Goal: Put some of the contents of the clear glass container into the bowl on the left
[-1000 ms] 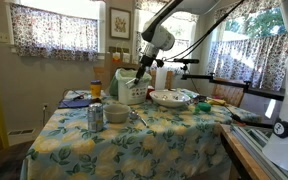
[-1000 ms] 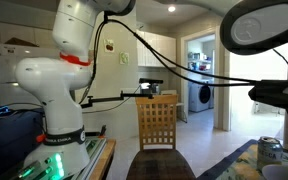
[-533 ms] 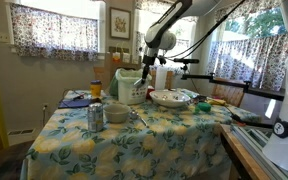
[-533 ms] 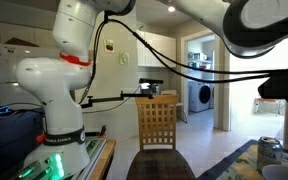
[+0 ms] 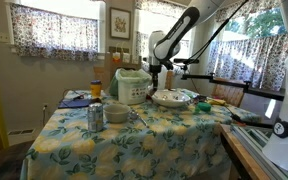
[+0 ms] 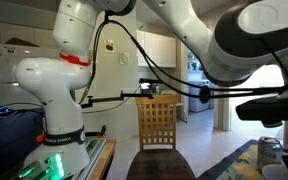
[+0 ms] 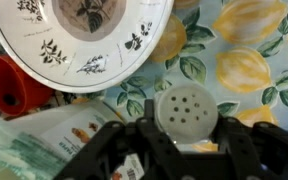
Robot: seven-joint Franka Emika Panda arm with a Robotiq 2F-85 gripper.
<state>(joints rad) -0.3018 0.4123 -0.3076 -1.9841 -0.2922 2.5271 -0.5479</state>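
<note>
Next, I let go of the clear glass shaker, now above the bowl's rim, on the lemon-print cloth [image 5: 164,115] [image 7: 242,46] just in front of the wide white bowl.
My gripper [image 7: 184,132] is shut on a clear glass shaker with a white perforated lid [image 7: 187,106], seen lid-on in the wrist view. A white bowl with a leaf pattern [image 7: 104,45] lies just beyond it to the upper left, on the lemon-print cloth. In an exterior view the gripper [image 5: 155,68] hangs above the left rim of that wide white bowl [image 5: 171,98] at the back of the table. The shaker itself is too small to make out there.
A white bin [image 5: 131,87], an orange jar [image 5: 96,89], a metal can [image 5: 95,116] and a small cream bowl [image 5: 115,113] stand on the table. A red item [image 7: 9,88] and printed packets [image 7: 54,135] lie beside the bowl. A wooden chair [image 6: 157,122] stands behind.
The arm has swung right, from above the white bin to above the wide bowl's left rim, still holding the shaker. It now fills much of one exterior view.
</note>
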